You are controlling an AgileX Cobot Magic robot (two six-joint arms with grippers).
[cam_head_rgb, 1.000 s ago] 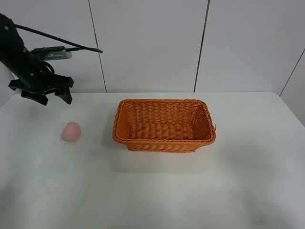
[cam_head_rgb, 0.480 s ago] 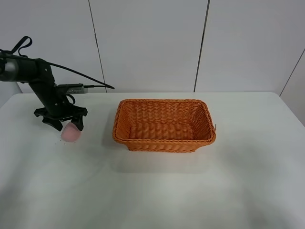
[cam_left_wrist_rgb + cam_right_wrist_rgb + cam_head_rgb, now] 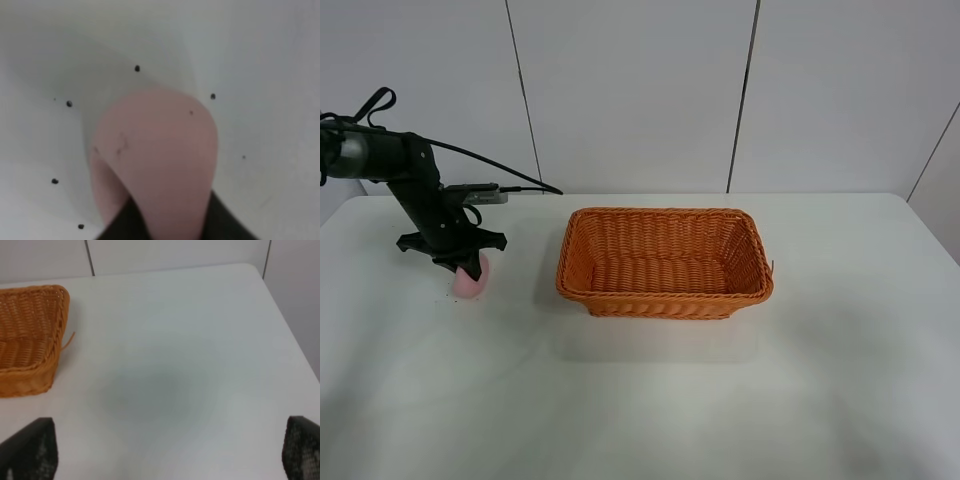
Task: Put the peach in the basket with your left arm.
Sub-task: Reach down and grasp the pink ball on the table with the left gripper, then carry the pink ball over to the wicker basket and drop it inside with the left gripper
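Next, I let go of the peach with my left gripper on the middle of the wicker basket's bottom (image 3: 653, 270).
The pale pink peach (image 3: 469, 284) lies on the white table (image 3: 640, 400) at the far left, well left of the orange-brown wicker basket (image 3: 664, 262). My left gripper (image 3: 462, 264) is down on top of the peach, its dark fingers drawn in against the peach's sides. In the left wrist view the peach (image 3: 157, 155) sits in the lower middle of the frame, with white table around it, and dark fingers (image 3: 125, 222) press on it from both sides. The peach rests on the table. My right gripper (image 3: 170, 460) is open and empty; only its fingertips (image 3: 30, 447) show.
The basket is empty; its right end (image 3: 30, 345) shows in the right wrist view. Small dark specks (image 3: 137, 68) dot the table around the peach. A white panelled wall (image 3: 640, 90) stands behind the table. The left arm's black cable (image 3: 510, 170) trails toward the basket's far side.
My left gripper came down from above the table's back left onto the peach and its fingers have drawn in around it. The peach and basket have not moved.
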